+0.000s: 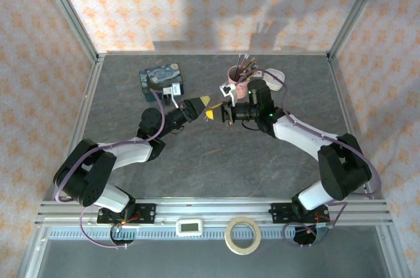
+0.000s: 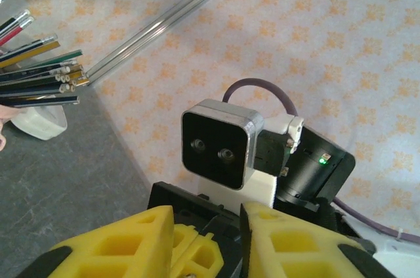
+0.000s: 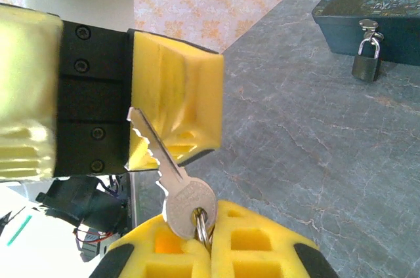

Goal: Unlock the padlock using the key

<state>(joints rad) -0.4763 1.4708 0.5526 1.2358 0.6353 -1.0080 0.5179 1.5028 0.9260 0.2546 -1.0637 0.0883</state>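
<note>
The key is held by its ring in my right gripper with the blade slanted, so my left gripper will clamp the blade while my right gripper takes the head (image 3: 186, 204).
The silvery key (image 3: 172, 179) is held by its head and ring in my right gripper (image 3: 210, 218), which is shut on it. Its blade points up and left into the gap between the yellow fingers (image 3: 177, 94) of my left gripper (image 2: 207, 222), whose jaws stand apart around the blade. Both grippers meet in mid-air over the table's middle, the left gripper (image 1: 202, 103) facing the right gripper (image 1: 220, 115). The small dark padlock (image 3: 366, 61) hangs shut from the hasp of the blue painted tin (image 3: 367, 2), apart from both grippers.
The blue tin (image 1: 161, 80) sits at the back left. A pink cup of pens and pencils (image 1: 237, 78) stands just behind the right gripper, with a white item (image 1: 274, 75) beside it. A tape roll (image 1: 243, 235) and a white device (image 1: 191, 227) lie on the front rail.
</note>
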